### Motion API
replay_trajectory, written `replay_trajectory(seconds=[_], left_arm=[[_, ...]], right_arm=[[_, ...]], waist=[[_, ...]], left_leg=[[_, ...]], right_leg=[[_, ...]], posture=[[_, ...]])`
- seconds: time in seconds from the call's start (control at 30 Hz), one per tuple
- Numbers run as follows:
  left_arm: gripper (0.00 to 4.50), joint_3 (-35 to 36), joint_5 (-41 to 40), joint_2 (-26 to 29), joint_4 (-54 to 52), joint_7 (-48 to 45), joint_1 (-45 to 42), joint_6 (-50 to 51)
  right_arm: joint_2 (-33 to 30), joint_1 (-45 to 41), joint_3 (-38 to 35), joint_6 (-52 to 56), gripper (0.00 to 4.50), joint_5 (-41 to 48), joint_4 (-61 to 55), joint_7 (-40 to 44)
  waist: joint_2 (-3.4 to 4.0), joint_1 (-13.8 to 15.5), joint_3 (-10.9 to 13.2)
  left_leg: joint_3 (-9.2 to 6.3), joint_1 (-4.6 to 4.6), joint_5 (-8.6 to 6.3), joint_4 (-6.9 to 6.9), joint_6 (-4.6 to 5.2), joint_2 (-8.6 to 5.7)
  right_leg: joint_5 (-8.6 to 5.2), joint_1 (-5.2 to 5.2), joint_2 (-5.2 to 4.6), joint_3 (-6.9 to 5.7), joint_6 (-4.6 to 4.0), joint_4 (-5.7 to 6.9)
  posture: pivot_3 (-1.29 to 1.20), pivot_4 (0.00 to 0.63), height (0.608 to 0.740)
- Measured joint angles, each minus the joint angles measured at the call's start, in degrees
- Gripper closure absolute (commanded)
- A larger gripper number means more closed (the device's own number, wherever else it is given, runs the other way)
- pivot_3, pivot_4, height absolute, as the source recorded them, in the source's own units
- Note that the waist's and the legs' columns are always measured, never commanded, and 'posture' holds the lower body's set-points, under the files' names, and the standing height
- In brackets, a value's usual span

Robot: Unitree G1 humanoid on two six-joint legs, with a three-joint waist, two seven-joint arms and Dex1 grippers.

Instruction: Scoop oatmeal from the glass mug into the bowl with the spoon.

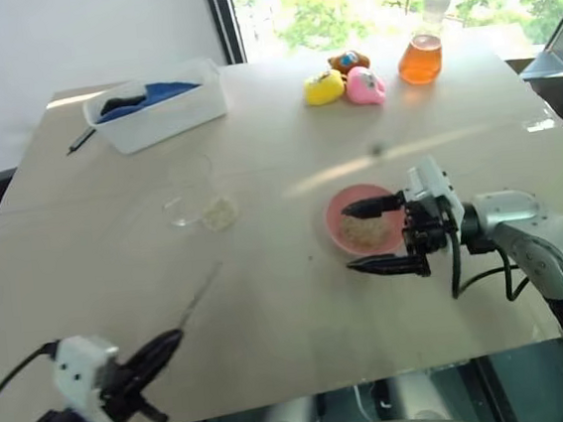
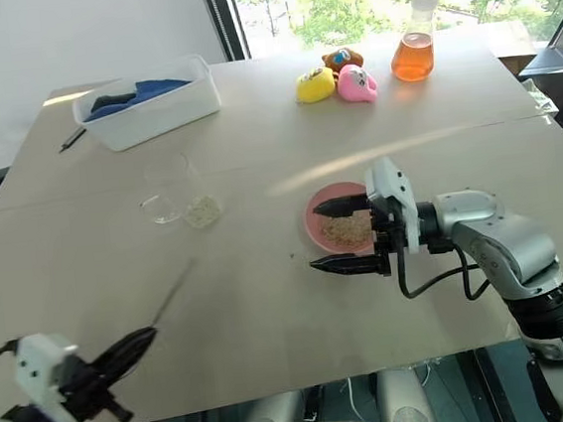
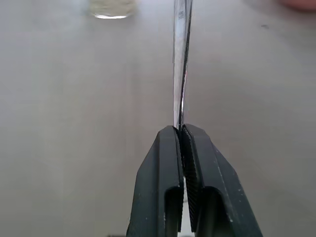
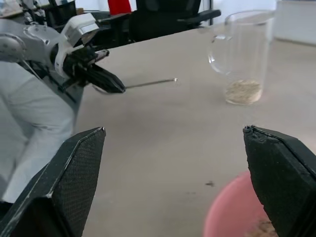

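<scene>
The robot's left gripper will release the silver spoon into its right gripper, between the glass mug and the pink bowl [image 1: 290,198].
My left gripper [image 1: 174,339] hangs low over the table's near left corner, shut on the handle of the silver spoon [image 1: 198,299]. The spoon points up and away toward the glass mug [image 1: 195,191]. The mug stands upright left of centre, with a little oatmeal [image 1: 220,214] at its bottom. The pink bowl [image 1: 362,221] sits right of centre and holds a small heap of oatmeal [image 1: 363,231]. Pointing left, my right gripper [image 1: 347,238] is open, one finger over the bowl's far side and one past its near rim. The spoon's head [image 4: 175,80] looks bare.
A white tub [image 1: 157,108] holding blue cloth stands at the back left, with a dark pen [image 1: 80,141] beside it. A flask of orange liquid [image 1: 421,58] and small toys [image 1: 344,83] stand at the back. The table's front edge [image 1: 308,383] runs just below my left gripper.
</scene>
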Motion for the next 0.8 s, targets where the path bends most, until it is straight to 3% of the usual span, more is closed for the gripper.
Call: replay_trajectory(seconds=[0.17, 0.3, 0.5, 0.8], left_arm=[[4.44, -7.1, 6.3, -2.1, -2.2, 6.0, -8.5, -1.9], [4.44, -16.0, 13.9, -4.1, -3.9, 11.1, -19.5, -6.0], [4.44, -21.9, 22.3, -4.2, -2.8, 14.2, -25.7, -10.7], [4.44, -23.2, 27.6, -4.1, 2.9, 16.3, -28.9, -16.4]], right_arm=[[4.3, -0.4, 0.6, 4.4, 0.00, -0.7, -0.3, -7.7], [14.6, -2.4, 1.2, 13.3, 0.00, 1.8, -1.1, -19.8], [29.3, -6.2, -5.7, 23.4, 0.00, 6.5, 1.1, -38.6], [30.8, -7.8, -8.2, 25.3, 0.00, 8.8, 1.3, -42.1]], waist=[[0.03, 0.0, 0.0], [-0.02, -0.1, 0.0], [0.03, -0.2, 0.0], [0.04, -0.3, 0.0]], left_leg=[[-0.01, 0.01, 0.05, 0.01, -0.08, 0.00], [-0.08, 0.02, 0.15, 0.00, -0.25, 0.00], [-0.05, 0.03, 0.16, -0.10, -0.27, 0.00], [0.00, 0.03, 0.16, -0.09, -0.25, -0.05]], right_leg=[[0.01, 0.00, 0.03, -0.01, -0.01, 0.04], [0.13, -0.02, 0.09, -0.03, -0.18, 0.06], [0.13, -0.16, 0.15, 0.03, -0.18, 0.14], [0.13, -0.18, 0.15, -0.10, -0.18, 0.15]], posture=[[0.00, 0.150, 0.740], [0.00, 0.150, 0.740], [0.00, 0.150, 0.740], [0.00, 0.150, 0.740]])
